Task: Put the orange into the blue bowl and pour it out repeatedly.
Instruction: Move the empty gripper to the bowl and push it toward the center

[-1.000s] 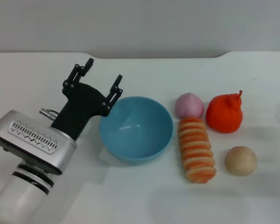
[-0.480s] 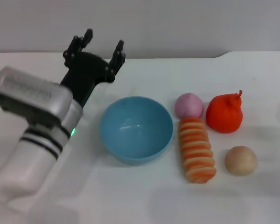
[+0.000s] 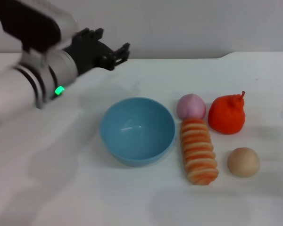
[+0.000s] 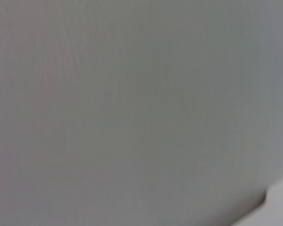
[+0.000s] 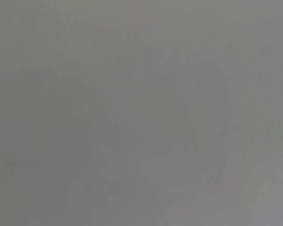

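Observation:
The robot's left gripper needs to close on the rim of the blue bowl (image 3: 107,114), on the side that faces away from the pink ball.
The blue bowl (image 3: 137,130) stands upright and empty in the middle of the white table. The orange (image 3: 227,114), red-orange with a pointed stem tip, rests on the table to the bowl's right, beyond a pink ball. My left gripper (image 3: 112,47) is raised high at the upper left, above and behind the bowl, open and empty, its black fingers pointing right. My right gripper is out of view. The right wrist view shows only plain grey; the left shows grey with a white corner of the table at the lower right.
A pink ball (image 3: 191,106) lies between bowl and orange. A long orange-and-cream striped roll (image 3: 198,150) lies right of the bowl. A tan ball (image 3: 243,162) sits at the front right. The table's (image 3: 132,197) back edge meets a grey wall.
My left arm has lifted up and back from beside the bowl's left rim to high at the upper left, turning its fingers to point right. Bowl and toys have not moved.

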